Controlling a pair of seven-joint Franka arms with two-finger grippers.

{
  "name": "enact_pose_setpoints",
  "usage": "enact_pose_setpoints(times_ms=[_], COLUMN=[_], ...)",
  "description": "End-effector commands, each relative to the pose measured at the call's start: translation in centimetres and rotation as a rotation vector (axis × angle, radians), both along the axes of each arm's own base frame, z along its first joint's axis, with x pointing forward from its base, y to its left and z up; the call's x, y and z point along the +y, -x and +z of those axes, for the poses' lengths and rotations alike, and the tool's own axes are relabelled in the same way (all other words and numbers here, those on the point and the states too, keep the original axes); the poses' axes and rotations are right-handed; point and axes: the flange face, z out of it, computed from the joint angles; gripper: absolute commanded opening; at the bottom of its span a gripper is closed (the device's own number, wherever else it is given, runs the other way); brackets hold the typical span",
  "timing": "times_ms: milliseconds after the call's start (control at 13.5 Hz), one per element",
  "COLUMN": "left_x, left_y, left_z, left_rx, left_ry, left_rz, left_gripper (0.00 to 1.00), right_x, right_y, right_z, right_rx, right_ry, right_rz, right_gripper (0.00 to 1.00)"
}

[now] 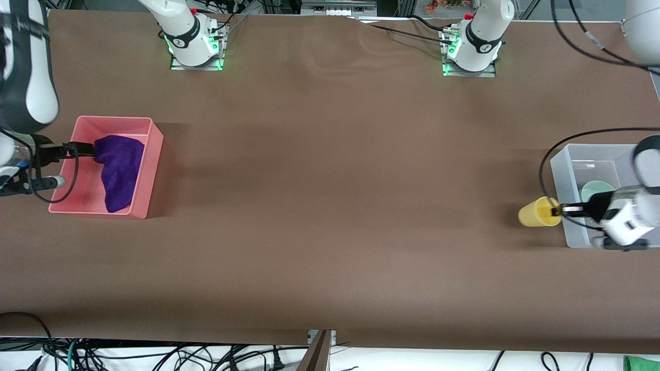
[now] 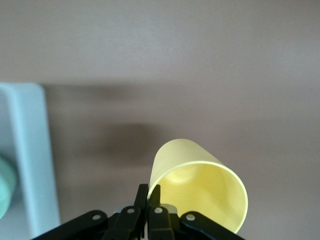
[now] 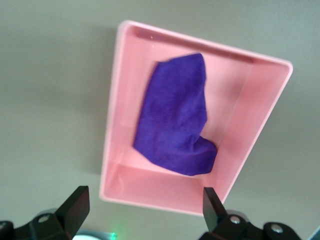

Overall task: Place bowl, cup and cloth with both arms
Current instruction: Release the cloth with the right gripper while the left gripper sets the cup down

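I need to let go of the yellow cup with my left gripper inside the mint-green bowl [image 1: 603,200] in the pale grey bin. The cup is now tipped just outside that bin.
The yellow cup [image 1: 538,212] is tipped on its side just outside the pale grey bin [image 1: 562,170], at the left arm's end of the table. My left gripper [image 1: 558,210] is shut on the cup's rim, one finger inside and one outside. In the left wrist view the cup [image 2: 200,182] casts a shadow on the table below the gripper [image 2: 151,200]. The mint-green bowl [image 1: 594,190] sits inside the grey bin. The purple cloth [image 1: 119,170] lies loose in the pink bin [image 1: 154,154]. My right gripper [image 1: 82,149] hangs open over that bin, holding nothing; its wrist view shows the cloth [image 3: 177,120] below the gripper [image 3: 145,207].
The two bins stand at the table's two ends, on a brown table cover [image 1: 330,206] that spreads between them. The arm bases [image 1: 193,41] stand along the table's edge farthest from the front camera. Cables hang below the table's near edge.
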Motion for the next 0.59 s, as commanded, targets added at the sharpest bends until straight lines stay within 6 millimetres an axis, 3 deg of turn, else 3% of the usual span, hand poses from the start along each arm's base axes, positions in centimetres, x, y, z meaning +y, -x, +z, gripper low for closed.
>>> enact_pose_setpoints(times_ms=[0,148,369,517], left_x=[5.6,10.1,15.5,18.5], left_y=[1.3,2.8,4.3,5.0], left_z=[3.8,3.9,3.4,2.0], left_rx=[0.006,-0.022,-0.051,-0.029], left_ry=[-0.011,-0.004,-0.073,-0.157], left_rz=[-0.015,-0.109,-0.215,-0.274], left_gripper=[0.0,0.0,0.0,0.0], right_x=[4.3,7.5,10.4,10.0], right_y=[-0.2,0.3,0.5,0.5], right_z=[4.7,8.5,12.0,13.1], right_rx=[-0.022,-0.085,-0.116,-0.14], right_ry=[-0.041,-0.028,-0.028,-0.029], right_rz=[0.046,-0.024,-0.013,-0.019], right_gripper=[1.0,1.0,1.0,1.0])
